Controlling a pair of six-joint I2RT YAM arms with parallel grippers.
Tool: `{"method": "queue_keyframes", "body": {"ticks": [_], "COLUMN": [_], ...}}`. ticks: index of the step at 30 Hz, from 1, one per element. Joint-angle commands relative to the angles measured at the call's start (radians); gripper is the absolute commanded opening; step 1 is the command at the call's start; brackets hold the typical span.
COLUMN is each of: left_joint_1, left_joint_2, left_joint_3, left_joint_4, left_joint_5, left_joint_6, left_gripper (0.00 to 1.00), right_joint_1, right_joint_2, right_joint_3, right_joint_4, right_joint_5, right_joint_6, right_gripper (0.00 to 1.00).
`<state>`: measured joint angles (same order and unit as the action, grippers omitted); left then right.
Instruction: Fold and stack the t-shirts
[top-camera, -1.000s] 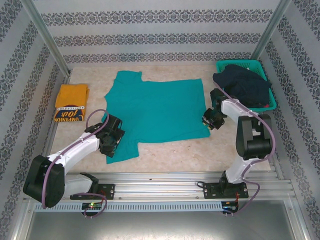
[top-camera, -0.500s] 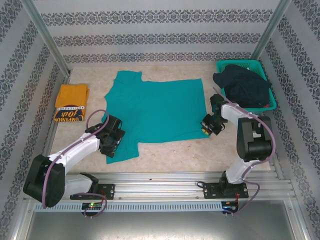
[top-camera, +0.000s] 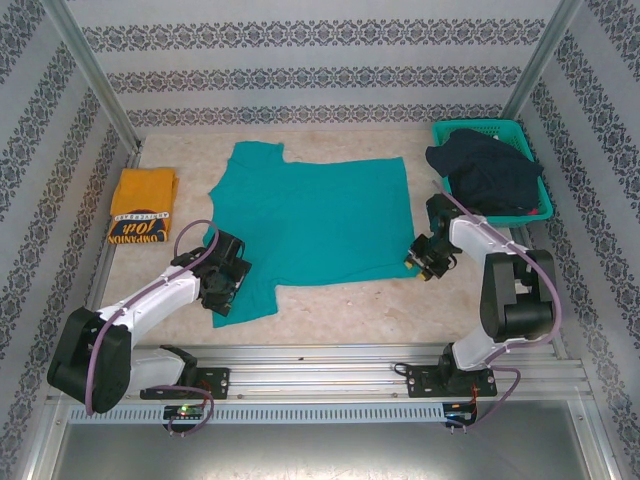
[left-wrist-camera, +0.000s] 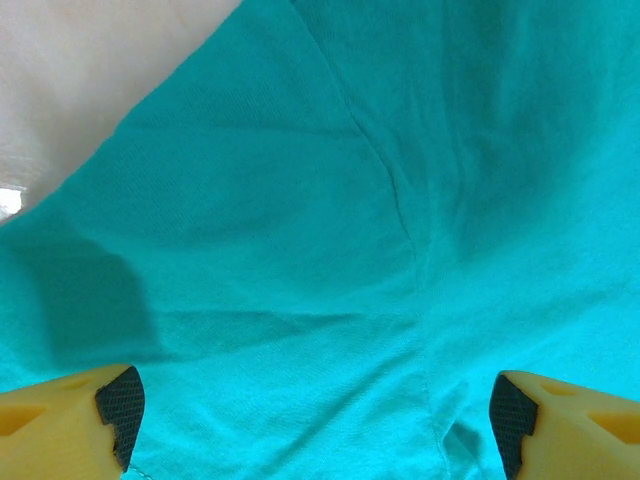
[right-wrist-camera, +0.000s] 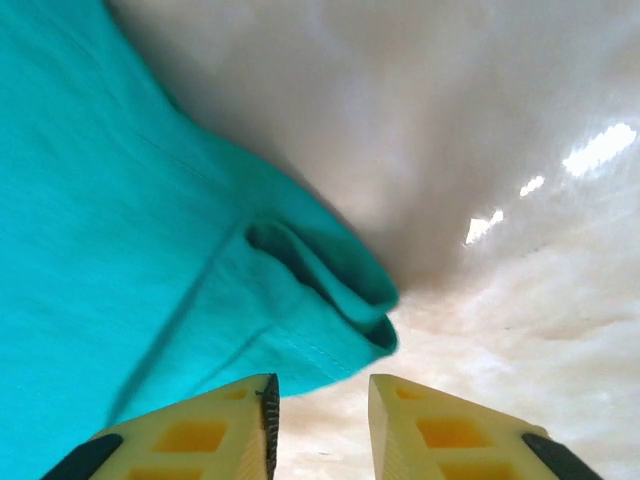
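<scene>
Next, I take the hem corner's loose layer (right-wrist-camera: 318, 350) with my right gripper and pull it flat before folding, because the near hem corner of the teal-green t-shirt is folded over on itself.
The teal-green t-shirt (top-camera: 310, 225) lies spread flat on the middle of the table. The mustard-yellow t-shirt (top-camera: 142, 205) lies folded at the left edge, its dark lettered band toward the front. My left gripper (top-camera: 225, 280) hovers over the teal shirt's near-left sleeve. In the left wrist view it (left-wrist-camera: 315, 420) stands wide open above teal cloth (left-wrist-camera: 350, 200). My right gripper (top-camera: 427, 258) is at the shirt's near-right corner. In the right wrist view it (right-wrist-camera: 320, 400) is a little open, with bare table between the fingers and the folded hem corner (right-wrist-camera: 340, 290) just ahead of the tips.
A teal mesh basket (top-camera: 480, 126) stands at the back right with a dark navy garment (top-camera: 485, 170) heaped in it. Patterned walls and metal posts enclose the table. Bare marble table (top-camera: 350, 300) runs along the front, between the shirt and the arm bases.
My right gripper has slid slightly toward the near edge, closed briefly and then parted its jaws beside the shirt's corner. The left arm and both shirts have stayed put.
</scene>
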<state>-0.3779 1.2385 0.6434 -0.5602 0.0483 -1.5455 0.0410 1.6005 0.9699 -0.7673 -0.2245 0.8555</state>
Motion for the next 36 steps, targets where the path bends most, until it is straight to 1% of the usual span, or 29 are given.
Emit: {"method": "queue_keyframes", "body": {"ticks": [1,10,20,27,30,36], "left_joint_1": [0.005,0.005,0.012,0.015,0.015,0.018], "left_joint_2": [-0.021,-0.040,-0.043,-0.043,-0.045,-0.054], "left_joint_3": [-0.014,-0.029,-0.033,-0.049,-0.049,-0.056], "left_joint_4": [-0.005,-0.007,-0.003,0.009,0.010,0.006], "left_joint_5": [-0.008,-0.016,-0.014,-0.010,-0.009,-0.013], "left_joint_6": [0.004,-0.008,-0.010,-0.016,-0.017,-0.019], "left_gripper": [0.90,0.90,0.90,0.90,0.90,0.90], "right_joint_1": [-0.010,-0.012,-0.012,-0.013,-0.013,-0.015], "right_joint_2": [0.045,0.172,0.202,0.224,0.233,0.194], "right_joint_3": [0.071,0.165,0.176,0.168,0.170,0.145], "right_joint_4": [-0.005,-0.043,-0.110,-0.102,-0.109,-0.115], "right_joint_5": [0.031,0.045,0.070,0.073,0.077,0.071], "right_joint_6": [0.016,0.005,-0.001,-0.003,-0.008,-0.011], "right_gripper": [0.33,0.31,0.31,0.30,0.22,0.00]}}
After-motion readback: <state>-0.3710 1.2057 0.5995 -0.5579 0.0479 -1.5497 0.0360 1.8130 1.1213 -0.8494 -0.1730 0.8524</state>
